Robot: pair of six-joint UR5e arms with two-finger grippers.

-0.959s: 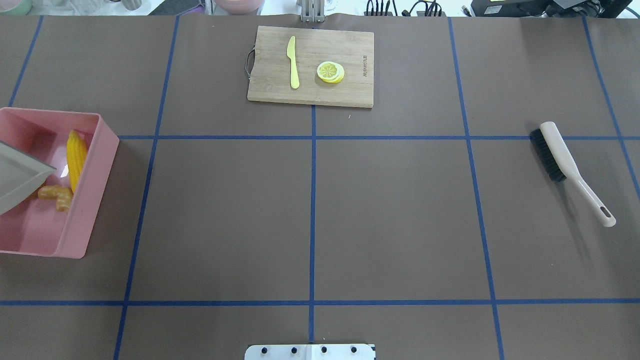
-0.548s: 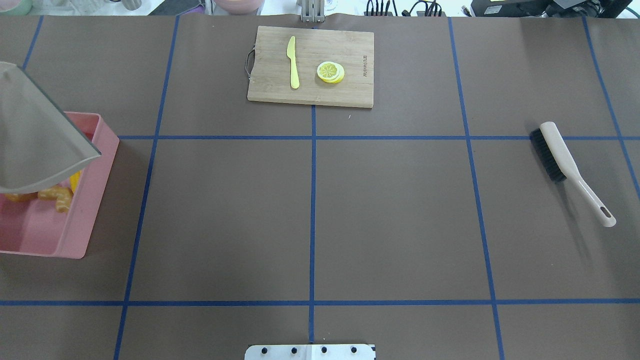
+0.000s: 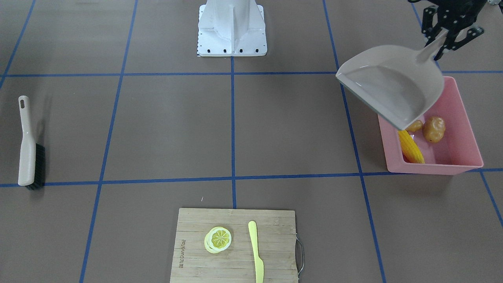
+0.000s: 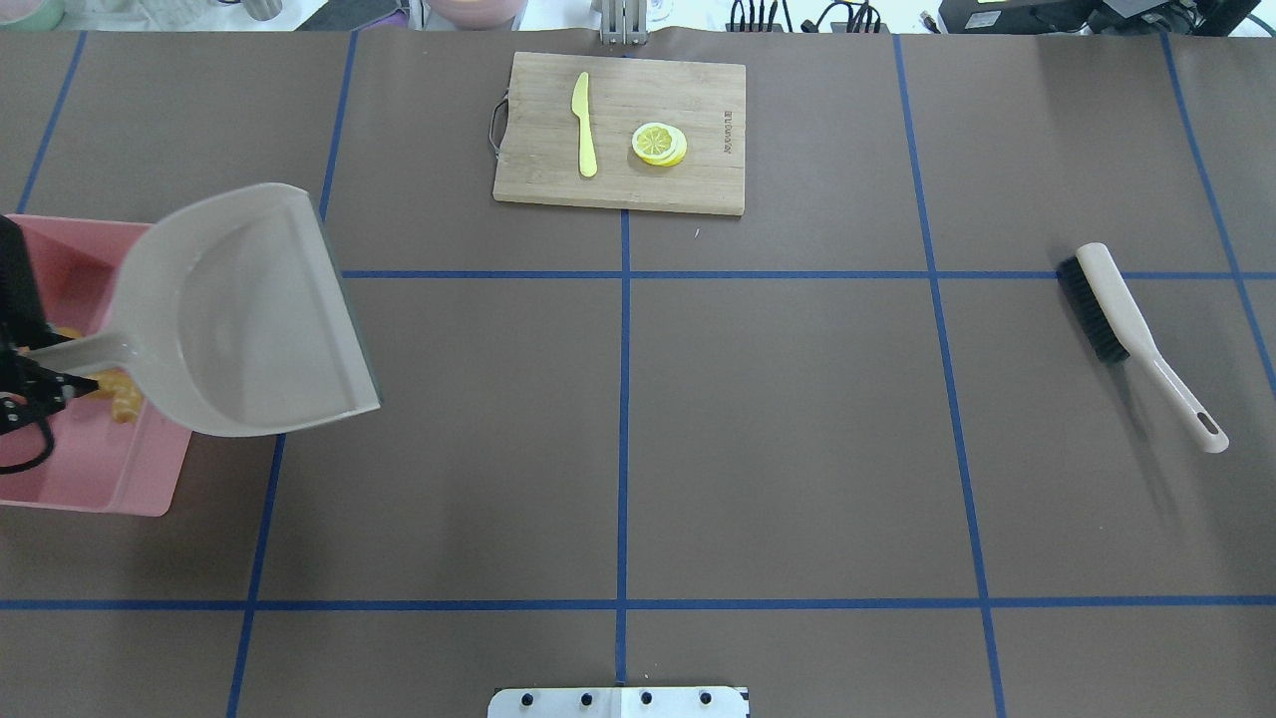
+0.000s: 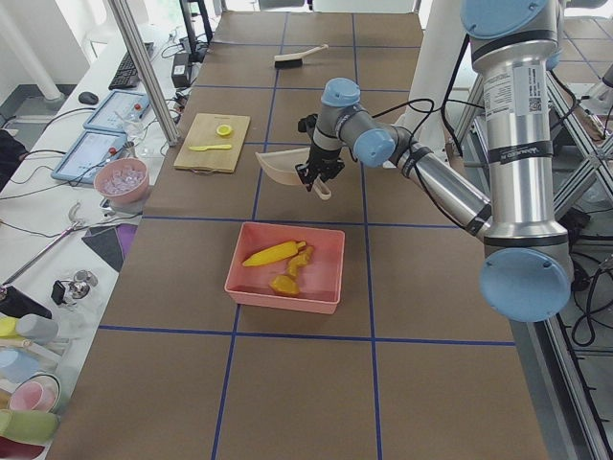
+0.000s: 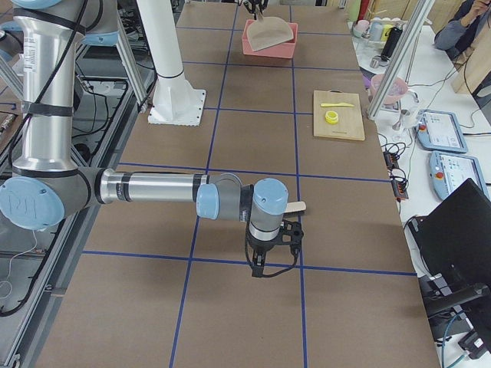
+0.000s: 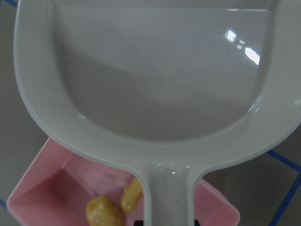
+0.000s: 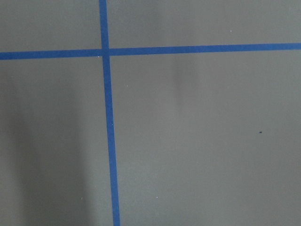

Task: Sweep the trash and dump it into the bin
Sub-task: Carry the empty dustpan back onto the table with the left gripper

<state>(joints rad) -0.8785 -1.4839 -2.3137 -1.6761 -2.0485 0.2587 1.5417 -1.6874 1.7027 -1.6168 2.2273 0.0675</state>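
Note:
I need to open my left gripper and let go of the white dustpan on the bare table (image 3: pixel 287 104), in between the middle blue line and the pink bin.
The pink bin (image 3: pixel 432 168) holds the corn cob (image 3: pixel 410 147), the brown potato (image 3: pixel 433 129) and the ginger root (image 3: pixel 414 125). My left gripper (image 3: pixel 440 43) is shut on the handle of the white dustpan (image 3: pixel 393 84). It holds the pan empty and nearly level above the bin's inner edge. In the overhead view the pan (image 4: pixel 239 309) hides part of the bin (image 4: pixel 100 489) and the corn cob, and some of the potato and the ginger (image 4: pixel 125 399) show. The left wrist view shows potato (image 7: pixel 104 213) and ginger (image 7: pixel 131 195) under the pan. My right gripper (image 6: pixel 268 257) hangs low over the table, and it is open.
A white brush with black bristles (image 4: pixel 1107 309) lies at the table's right side. A wooden cutting board (image 4: pixel 618 130) at the far middle carries a pale yellow knife (image 4: pixel 584 125) and lemon slices (image 4: pixel 658 143). The robot's base plate (image 3: pixel 232 31) stands at the near middle.
The dustpan has swung from steeply tilted over the bin to nearly level and moved rightward. The left gripper has come into the overhead view. The trash lies still in the bin.

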